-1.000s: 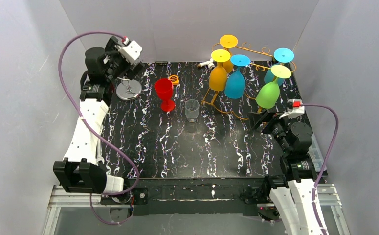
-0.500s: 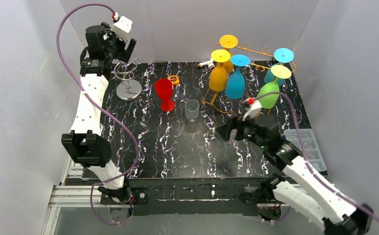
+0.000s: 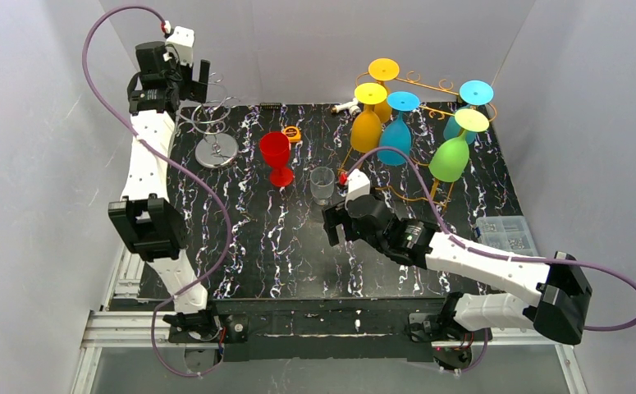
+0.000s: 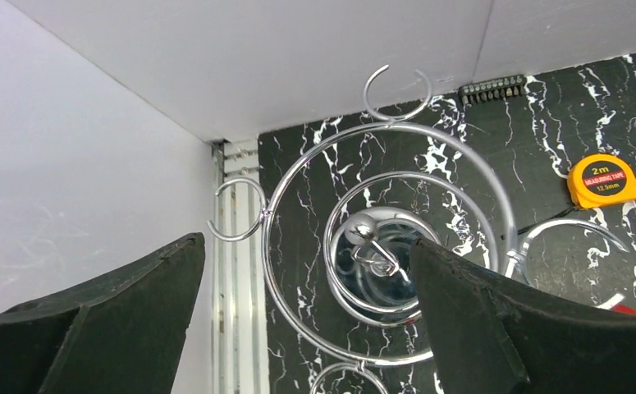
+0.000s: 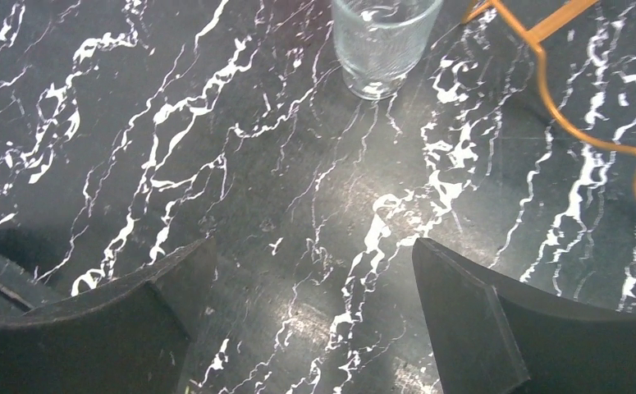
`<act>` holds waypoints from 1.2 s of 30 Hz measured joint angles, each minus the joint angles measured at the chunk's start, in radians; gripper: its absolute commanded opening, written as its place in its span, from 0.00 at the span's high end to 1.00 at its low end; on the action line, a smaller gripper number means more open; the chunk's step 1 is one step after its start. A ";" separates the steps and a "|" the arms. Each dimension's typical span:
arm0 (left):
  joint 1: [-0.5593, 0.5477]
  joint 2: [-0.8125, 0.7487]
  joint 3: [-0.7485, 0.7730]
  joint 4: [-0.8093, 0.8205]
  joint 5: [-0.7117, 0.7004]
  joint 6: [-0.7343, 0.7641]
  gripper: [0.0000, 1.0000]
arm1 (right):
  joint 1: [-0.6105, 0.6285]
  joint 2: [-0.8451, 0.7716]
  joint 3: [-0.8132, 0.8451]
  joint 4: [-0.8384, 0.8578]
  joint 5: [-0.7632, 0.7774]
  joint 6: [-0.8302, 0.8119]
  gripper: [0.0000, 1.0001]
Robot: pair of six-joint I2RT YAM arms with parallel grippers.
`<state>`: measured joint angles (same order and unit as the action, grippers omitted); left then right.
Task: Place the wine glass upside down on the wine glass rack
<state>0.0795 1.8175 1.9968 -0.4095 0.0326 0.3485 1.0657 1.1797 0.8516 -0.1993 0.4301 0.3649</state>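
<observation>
The clear tumbler's rim (image 3: 333, 175) (image 5: 433, 11) has a side toward the orange rack. My right gripper goes there next and closes on it.
A red wine glass (image 3: 276, 156) stands upright on the black marbled table (image 3: 257, 246), left of centre. An orange wire rack (image 3: 429, 90) at the back right holds several coloured glasses upside down. My left gripper (image 3: 200, 80) is open and empty, high over a chrome spiral rack (image 3: 214, 135) at the back left. In the left wrist view the gripper (image 4: 308, 244) frames the chrome rack (image 4: 380, 246). My right gripper (image 3: 333, 227) is open and empty, low over mid-table. In the right wrist view it (image 5: 313, 246) is just short of a clear tumbler (image 5: 380, 37).
The clear tumbler (image 3: 322, 185) stands right of the red glass. A yellow tape measure (image 3: 292, 133) lies behind the red glass and also shows in the left wrist view (image 4: 604, 180). The orange rack's foot (image 5: 593, 135) runs right of the tumbler. A grey parts box (image 3: 505, 234) sits at the right edge.
My right arm has swung from the table's right edge to the middle, close to the tumbler. My left arm has risen and reached back over the chrome rack.
</observation>
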 measured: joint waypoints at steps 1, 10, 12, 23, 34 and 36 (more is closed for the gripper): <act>0.006 0.018 0.010 -0.005 0.000 -0.011 0.06 | 0.003 0.002 0.005 0.000 0.016 -0.006 0.02; 0.050 0.084 0.006 0.011 0.058 -0.141 0.20 | 0.003 0.001 0.050 -0.001 0.124 -0.032 0.03; 0.051 0.084 0.006 0.035 0.082 -0.172 0.21 | 0.003 0.001 0.050 -0.002 0.140 -0.032 0.04; 0.051 0.156 -0.041 0.157 0.197 -0.320 0.80 | -0.134 -0.059 0.021 0.014 0.126 -0.030 0.12; 0.050 0.033 -0.220 0.250 0.263 -0.280 1.00 | -0.228 0.034 0.021 0.090 0.014 -0.032 0.18; 0.050 -0.013 -0.270 0.248 0.268 -0.265 1.00 | -0.232 0.052 0.021 0.099 0.003 -0.033 0.18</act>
<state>0.1299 1.8050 1.7267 -0.1616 0.3004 0.0834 0.8337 1.2320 0.8722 -0.1001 0.4328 0.3321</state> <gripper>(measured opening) 0.138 0.825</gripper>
